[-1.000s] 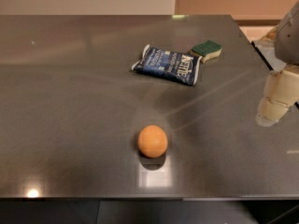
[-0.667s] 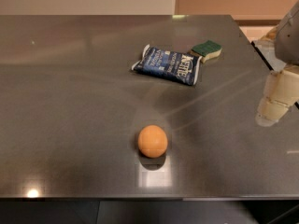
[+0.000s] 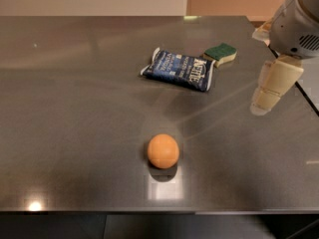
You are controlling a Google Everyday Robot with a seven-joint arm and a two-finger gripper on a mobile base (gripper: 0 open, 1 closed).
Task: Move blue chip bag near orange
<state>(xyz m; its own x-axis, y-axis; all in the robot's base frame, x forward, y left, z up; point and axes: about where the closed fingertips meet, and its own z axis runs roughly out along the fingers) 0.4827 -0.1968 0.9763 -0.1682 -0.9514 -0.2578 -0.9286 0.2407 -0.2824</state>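
Next, I move my gripper to the end (image 3: 197, 73) of the blue chip bag beside the green-and-yellow sponge and close it there.
The blue chip bag (image 3: 180, 69) lies flat on the grey table (image 3: 75, 108), right of centre toward the back, white lettering up. The orange (image 3: 163, 151) sits alone nearer the front edge, well in front of the bag and apart from it. My gripper (image 3: 265, 99) hangs above the table's right side, to the right of the bag and a little nearer the front, touching nothing. It holds nothing that I can see.
A green-and-yellow sponge (image 3: 221, 53) lies just behind the bag's right end, almost touching it. The table's right edge (image 3: 305, 96) runs close behind the gripper. A pale wall stands beyond the back edge.
My gripper and arm have shifted left and back, toward the bag. The bag, orange and sponge have not moved.
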